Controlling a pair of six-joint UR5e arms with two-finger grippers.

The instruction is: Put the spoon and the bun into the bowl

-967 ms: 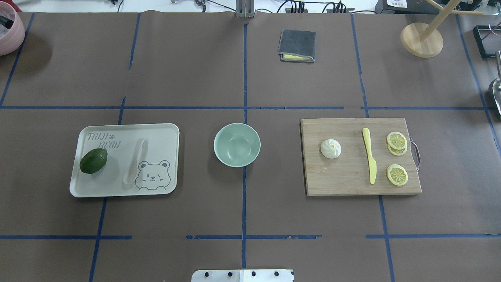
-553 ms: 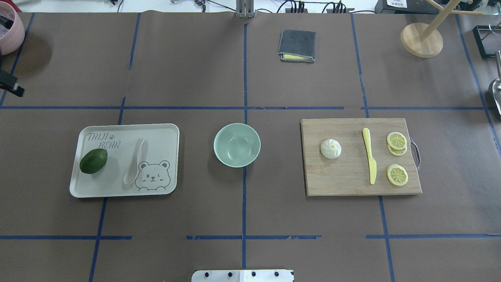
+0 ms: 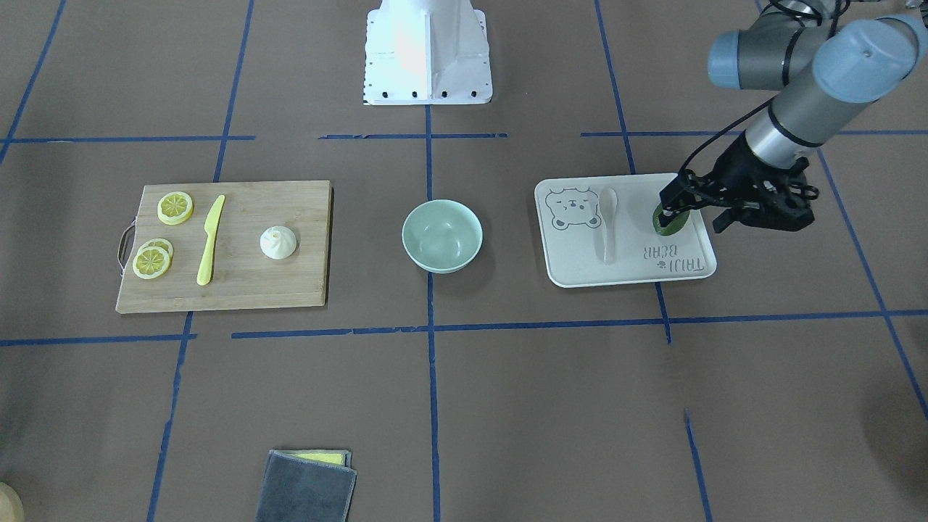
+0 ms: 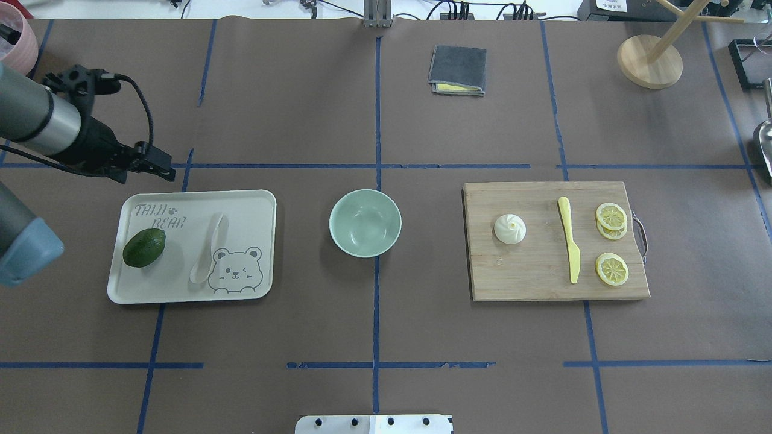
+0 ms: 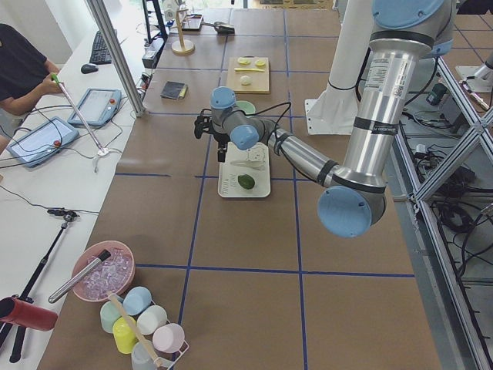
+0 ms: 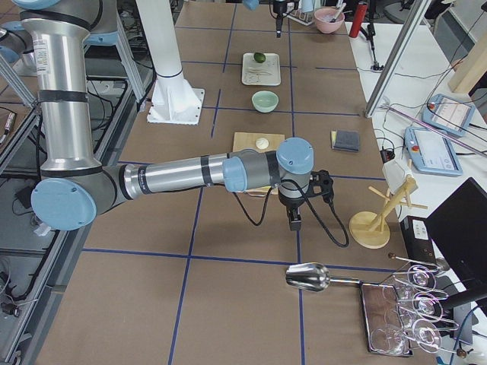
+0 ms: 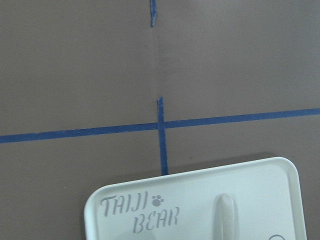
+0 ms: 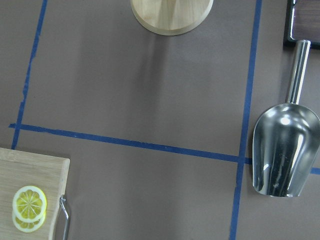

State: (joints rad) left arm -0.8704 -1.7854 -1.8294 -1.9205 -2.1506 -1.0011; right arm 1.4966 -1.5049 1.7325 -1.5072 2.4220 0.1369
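Next, my left gripper should go to the middle of the spoon's handle (image 3: 608, 235) (image 7: 227, 230) on the bear-printed tray and close there.
The off-white spoon (image 4: 208, 250) lies on the bear-printed tray (image 4: 241, 202), handle toward the far edge; it also shows in the front view (image 3: 607, 225) and the left wrist view (image 7: 226, 215). The white pleated bun (image 4: 509, 229) sits on the wooden cutting board (image 4: 531, 271). The empty mint-green bowl (image 4: 365, 223) stands between tray and board. My left gripper (image 4: 158, 169) hovers over the tray's far left corner, away from the spoon, and looks open and empty in the front view (image 3: 696, 210). My right gripper (image 6: 293, 220) shows only in the right side view, beyond the board; I cannot tell its state.
A dark green avocado (image 4: 144, 247) lies on the tray left of the spoon. A yellow knife (image 4: 569, 238) and lemon slices (image 4: 611, 217) share the board. A folded grey cloth (image 4: 457, 70), a wooden stand (image 4: 649, 60) and a metal scoop (image 8: 285, 150) lie farther back.
My left arm has come in from the left edge of the overhead view and moved right, to the tray's far left corner. The spoon, bun and bowl have not moved.
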